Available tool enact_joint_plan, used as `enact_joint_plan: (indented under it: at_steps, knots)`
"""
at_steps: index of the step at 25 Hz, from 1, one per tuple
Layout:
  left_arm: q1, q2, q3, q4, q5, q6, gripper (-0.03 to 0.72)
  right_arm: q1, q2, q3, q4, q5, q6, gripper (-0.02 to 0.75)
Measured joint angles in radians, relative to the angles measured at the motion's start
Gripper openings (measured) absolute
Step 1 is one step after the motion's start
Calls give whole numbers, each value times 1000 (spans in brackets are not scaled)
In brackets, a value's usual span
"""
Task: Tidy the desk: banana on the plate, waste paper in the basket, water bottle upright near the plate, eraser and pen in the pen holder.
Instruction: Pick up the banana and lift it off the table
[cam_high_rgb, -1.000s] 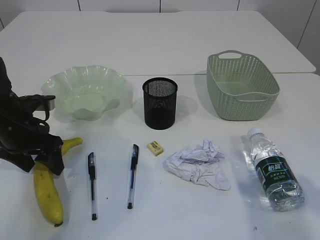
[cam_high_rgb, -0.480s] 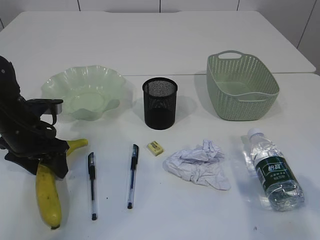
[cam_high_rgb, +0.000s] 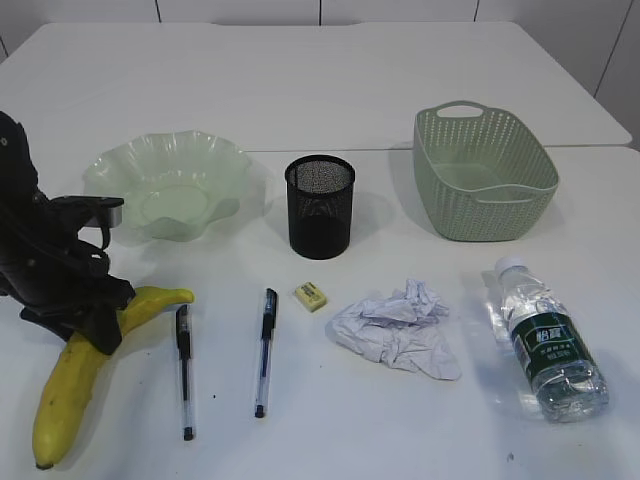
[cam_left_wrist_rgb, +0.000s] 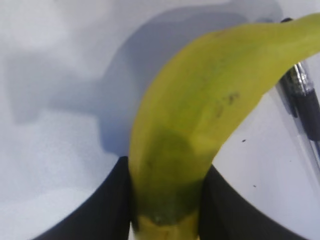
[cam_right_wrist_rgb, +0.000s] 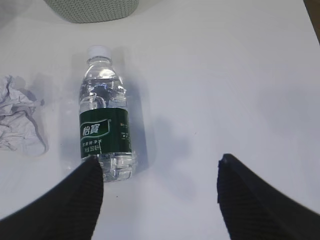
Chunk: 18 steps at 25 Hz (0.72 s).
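Observation:
I should let go of the yellow banana with my left gripper inside the ruffled plate, on its half nearer the black pen holder (cam_high_rgb: 187, 173).
My left gripper (cam_high_rgb: 100, 325) is shut on the yellow banana (cam_high_rgb: 65, 395) near its stem end. In the left wrist view both black fingers (cam_left_wrist_rgb: 112, 200) press the banana (cam_left_wrist_rgb: 200, 115). The ruffled pale green plate (cam_high_rgb: 225, 150) stands just beyond it. Two pens (cam_high_rgb: 184, 370) (cam_high_rgb: 265, 350) lie to the right, and one pen (cam_left_wrist_rgb: 307, 105) shows beside the banana. The eraser (cam_high_rgb: 311, 295) lies in front of the black mesh pen holder (cam_high_rgb: 320, 210). The waste paper (cam_high_rgb: 395, 330) lies mid-desk. The water bottle (cam_right_wrist_rgb: 104, 125) lies on its side left of my open right gripper (cam_right_wrist_rgb: 160, 162), apart from it.
The sage green basket (cam_high_rgb: 480, 215) stands at the back right, beyond the lying bottle (cam_high_rgb: 548, 345). The waste paper (cam_right_wrist_rgb: 17, 120) reaches the left edge of the right wrist view. My right arm is outside the exterior view. The white desk (cam_high_rgb: 330, 90) extends far behind.
My left gripper has closed onto the banana. The banana has pivoted: its stem end swung right toward the pen and its dark tip moved left toward the desk's front edge.

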Motion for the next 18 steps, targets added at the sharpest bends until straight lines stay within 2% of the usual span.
enact_joint_plan:
  at_steps: [9,18]
  knots:
    - [0,-6,-38,9,72,0,219,0,0,0,0,-2,0,532]
    - [0,-36,-363,-28,273,0,218,0,0,0,0,-6,0,532]
